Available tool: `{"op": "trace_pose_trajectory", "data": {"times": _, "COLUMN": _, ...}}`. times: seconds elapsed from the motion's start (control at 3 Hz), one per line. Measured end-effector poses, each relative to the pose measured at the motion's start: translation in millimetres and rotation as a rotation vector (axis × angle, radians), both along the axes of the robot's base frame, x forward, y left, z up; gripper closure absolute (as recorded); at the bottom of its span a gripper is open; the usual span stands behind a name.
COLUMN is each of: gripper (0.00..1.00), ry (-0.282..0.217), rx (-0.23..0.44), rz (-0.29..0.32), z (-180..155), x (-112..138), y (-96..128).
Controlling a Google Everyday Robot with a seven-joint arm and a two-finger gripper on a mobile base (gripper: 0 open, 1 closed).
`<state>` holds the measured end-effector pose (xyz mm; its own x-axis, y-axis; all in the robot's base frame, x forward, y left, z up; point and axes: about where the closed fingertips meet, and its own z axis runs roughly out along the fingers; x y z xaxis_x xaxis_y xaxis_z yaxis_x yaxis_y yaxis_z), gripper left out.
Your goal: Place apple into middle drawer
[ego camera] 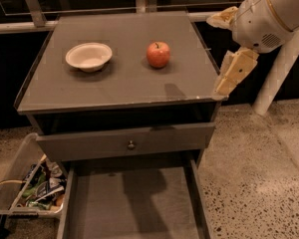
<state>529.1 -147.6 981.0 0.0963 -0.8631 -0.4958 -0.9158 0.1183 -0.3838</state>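
The robot's gripper needs to next move to the red apple on top of the grey cabinet and close around the apple's sides point(159, 55).
The red apple point(158, 54) stands on the grey cabinet top point(124, 83), right of centre. The middle drawer point(134, 203) is pulled out at the bottom of the view, a wide dark-grey tray with a bare floor. My gripper point(216, 54) hangs over the right edge of the cabinet top, to the right of the apple and apart from it. Its two cream fingers point(234, 71) are spread wide, and it holds nothing.
A shallow white bowl point(88, 56) sits on the cabinet top left of the apple. A grey drawer front with a small round knob point(131, 144) lies above the open tray. A clear plastic bin of packets point(32, 188) stands on the speckled floor at the left. A white post point(279, 73) leans at the right.
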Motion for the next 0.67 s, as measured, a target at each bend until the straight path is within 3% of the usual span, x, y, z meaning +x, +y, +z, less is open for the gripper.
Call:
{"op": "trace_pose_trajectory", "data": {"times": 0.33, "gripper": 0.0, "ry": -0.008, "rx": 0.06, "rz": 0.026, "z": -8, "x": 20, "y": 12}}
{"op": "trace_pose_trajectory", "data": {"times": 0.67, "gripper": 0.0, "ry": -0.018, "rx": 0.162, "rz": 0.06, "z": -19, "x": 55, "y": 35}}
